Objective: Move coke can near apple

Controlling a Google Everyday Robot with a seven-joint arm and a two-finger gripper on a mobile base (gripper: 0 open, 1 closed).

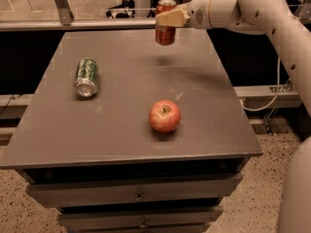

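The robot's gripper needs to put the coke can down on the table (186, 106) just behind the apple, away from the green can.
The red coke can (165, 32) hangs upright in the air above the far middle of the grey table (116, 125), with its shadow on the tabletop below it. My gripper (167, 18) reaches in from the right and is shut on the can's upper part. The red apple (164, 116) with yellowish patches sits on the table near the front, well in front of the can and below it.
A green patterned can (87, 76) lies on its side on the left part of the table. The white arm (272, 18) spans the upper right. Drawers (138, 195) sit under the tabletop. A rail and dark furniture stand behind the table.
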